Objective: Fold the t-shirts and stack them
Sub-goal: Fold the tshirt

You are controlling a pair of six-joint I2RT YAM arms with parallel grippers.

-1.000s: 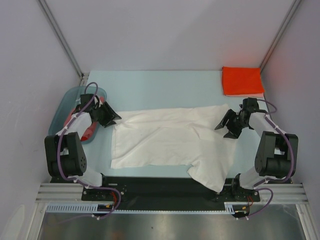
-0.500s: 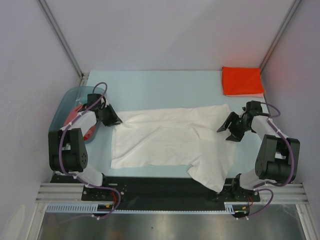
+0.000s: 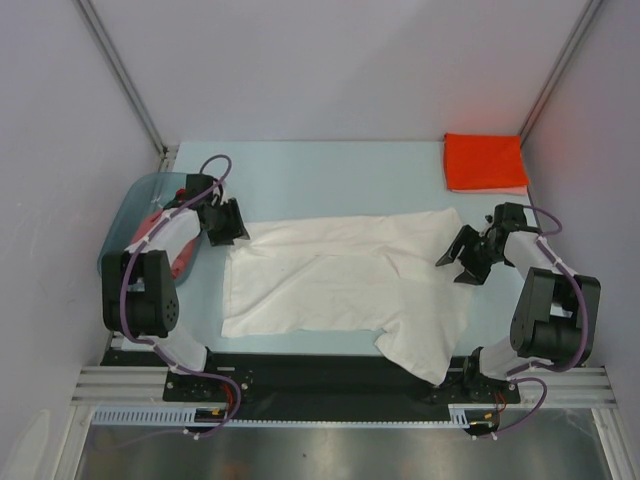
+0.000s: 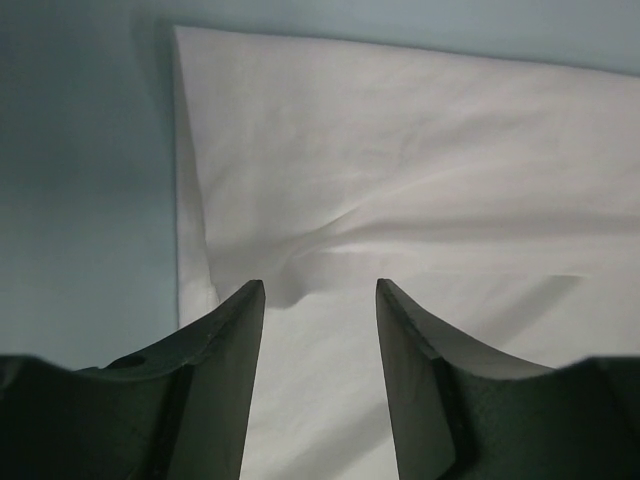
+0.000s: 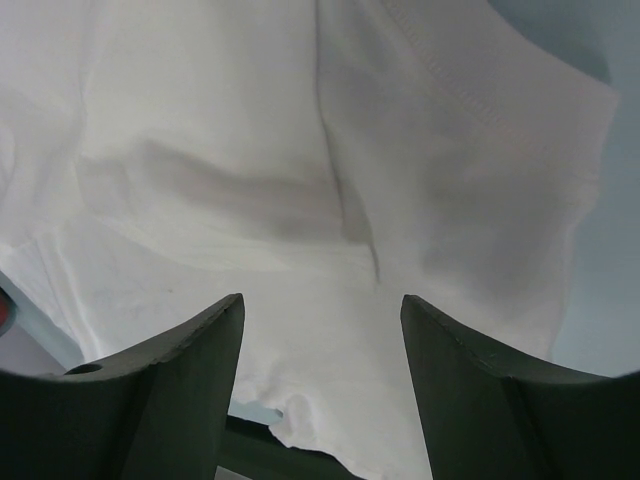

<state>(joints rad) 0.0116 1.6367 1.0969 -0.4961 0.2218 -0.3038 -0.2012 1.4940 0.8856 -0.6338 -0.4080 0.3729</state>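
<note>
My left gripper will pinch the near corner [image 4: 284,289] of the white t-shirt's folded flap and pull it out, because that flap bunches up short of the side edge of the lower layer.
A large white t-shirt [image 3: 340,285] lies spread across the middle of the table, one part hanging over the near edge. My left gripper [image 3: 236,230] hovers at its far left corner, open, with only white cloth [image 4: 400,180] below the gap between its fingers [image 4: 225,380]. My right gripper [image 3: 451,268] stands open over the shirt's right side, and creased cloth [image 5: 250,150] fills its view. Nothing is held in either gripper [image 4: 318,290] [image 5: 320,305]. A folded orange-red t-shirt [image 3: 484,162] rests at the back right corner. A red t-shirt [image 3: 180,262] sits in the basin.
A blue-grey plastic basin [image 3: 130,215] stands at the left edge, just behind my left arm. The pale blue tabletop [image 3: 330,180] is bare behind the white shirt. Grey walls close in on both sides and at the back.
My left gripper has swung away from the basin, farther back and right, to the white shirt's corner; its jaws narrowed, then widened. My right gripper shifted slightly.
</note>
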